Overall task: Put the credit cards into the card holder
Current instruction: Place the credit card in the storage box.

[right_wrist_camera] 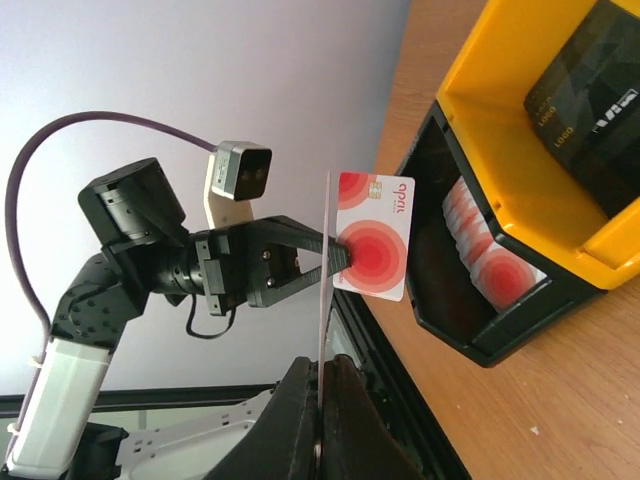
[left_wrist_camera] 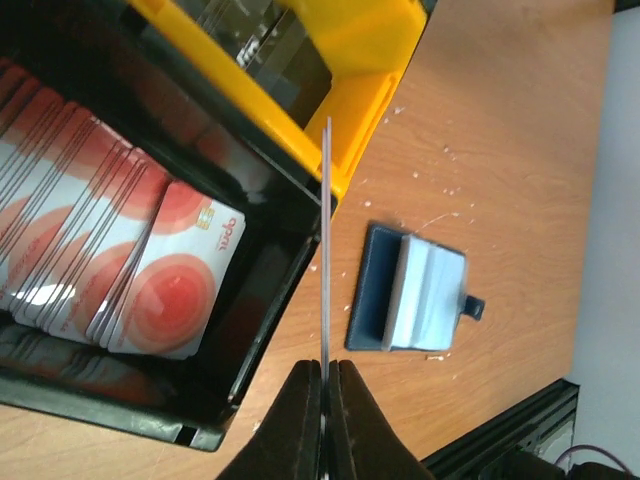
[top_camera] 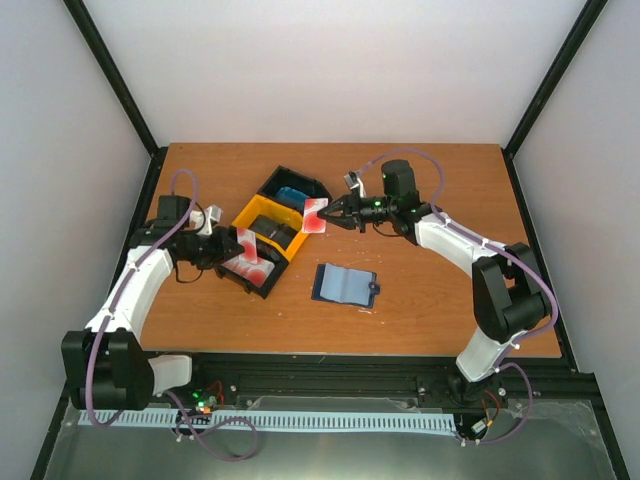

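Note:
Next, I release the red credit card from my left gripper against the stack of red cards in the near black section [top_camera: 258,271] [left_wrist_camera: 178,285]. That card is now held above the bin's near end.
My left gripper [left_wrist_camera: 326,362] is shut on a red credit card [left_wrist_camera: 326,240], seen edge-on, held above the near end of the bin beside a stack of red cards [left_wrist_camera: 110,250]. In the top view this gripper [top_camera: 236,254] holds its card [top_camera: 247,260] over the near black section. My right gripper [right_wrist_camera: 322,360] is shut on another card [right_wrist_camera: 324,270], edge-on; in the top view it [top_camera: 331,213] holds the card [top_camera: 314,215] in the air over the bin's right side. The navy card holder [top_camera: 345,284] lies open on the table, apart from both grippers; it also shows in the left wrist view [left_wrist_camera: 410,295].
The black-and-yellow three-section bin [top_camera: 252,215] stands left of centre. Its yellow middle section holds dark cards [right_wrist_camera: 590,100], and its far black section holds a bright blue object [top_camera: 292,193]. My left arm and its card [right_wrist_camera: 372,235] show in the right wrist view.

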You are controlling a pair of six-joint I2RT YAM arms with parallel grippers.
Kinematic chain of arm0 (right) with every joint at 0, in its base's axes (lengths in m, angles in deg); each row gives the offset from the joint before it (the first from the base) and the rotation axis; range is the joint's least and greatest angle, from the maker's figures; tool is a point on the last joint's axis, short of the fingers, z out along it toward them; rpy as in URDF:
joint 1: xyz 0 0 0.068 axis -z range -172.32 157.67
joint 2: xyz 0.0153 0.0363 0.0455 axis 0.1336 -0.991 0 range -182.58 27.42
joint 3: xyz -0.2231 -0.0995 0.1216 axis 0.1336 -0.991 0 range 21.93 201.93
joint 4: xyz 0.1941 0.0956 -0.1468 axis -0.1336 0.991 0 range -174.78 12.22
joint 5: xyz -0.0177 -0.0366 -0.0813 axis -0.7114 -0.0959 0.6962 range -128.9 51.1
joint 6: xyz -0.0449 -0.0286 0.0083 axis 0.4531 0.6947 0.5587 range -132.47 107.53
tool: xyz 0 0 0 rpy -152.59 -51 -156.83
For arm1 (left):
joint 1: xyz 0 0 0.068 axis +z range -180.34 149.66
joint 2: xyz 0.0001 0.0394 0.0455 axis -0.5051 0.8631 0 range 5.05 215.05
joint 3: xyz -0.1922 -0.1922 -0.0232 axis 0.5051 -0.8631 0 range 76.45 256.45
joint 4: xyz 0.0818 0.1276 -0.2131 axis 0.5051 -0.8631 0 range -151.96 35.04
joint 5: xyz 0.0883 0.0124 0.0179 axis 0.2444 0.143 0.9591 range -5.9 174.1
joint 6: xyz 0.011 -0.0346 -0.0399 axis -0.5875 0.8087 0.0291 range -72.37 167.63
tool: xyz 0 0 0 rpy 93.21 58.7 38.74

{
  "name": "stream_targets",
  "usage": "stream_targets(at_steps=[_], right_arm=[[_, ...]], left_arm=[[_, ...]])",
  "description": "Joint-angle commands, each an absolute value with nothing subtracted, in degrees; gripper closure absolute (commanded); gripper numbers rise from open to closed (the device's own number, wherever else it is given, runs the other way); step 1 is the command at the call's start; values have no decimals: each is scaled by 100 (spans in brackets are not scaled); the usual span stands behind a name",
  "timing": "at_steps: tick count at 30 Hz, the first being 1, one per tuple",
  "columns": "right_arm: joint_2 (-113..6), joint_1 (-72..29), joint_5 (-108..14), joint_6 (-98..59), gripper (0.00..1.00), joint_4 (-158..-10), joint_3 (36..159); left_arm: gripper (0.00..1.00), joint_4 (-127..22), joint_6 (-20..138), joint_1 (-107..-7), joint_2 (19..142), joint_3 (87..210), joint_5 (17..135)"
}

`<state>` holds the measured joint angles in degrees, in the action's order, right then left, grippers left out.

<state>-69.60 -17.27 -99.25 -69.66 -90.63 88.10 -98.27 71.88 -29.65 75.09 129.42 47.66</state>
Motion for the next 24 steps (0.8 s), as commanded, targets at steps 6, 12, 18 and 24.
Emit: stream_targets(at_steps=[6,12,18,24], right_arm=[[-6911,-1737,-9812,-6593,97,-8621,8991],[-6845,-1738,-9762,-6476,97,-8499,8956],[-6859,-1737,-9780,-6432,97,-8466,8960],[-6819,-1740,-9772,-6358,97,-8382,8944]], left_arm=[[99,-10323,7059,-3257,7966,13031,5364],[99,-10166,6987,-3328,8289,13044,5196],[99,-9875,6680,-3398,8826,13179,5009],[94,-9890,6400,-3420,9206,13396,5291]])
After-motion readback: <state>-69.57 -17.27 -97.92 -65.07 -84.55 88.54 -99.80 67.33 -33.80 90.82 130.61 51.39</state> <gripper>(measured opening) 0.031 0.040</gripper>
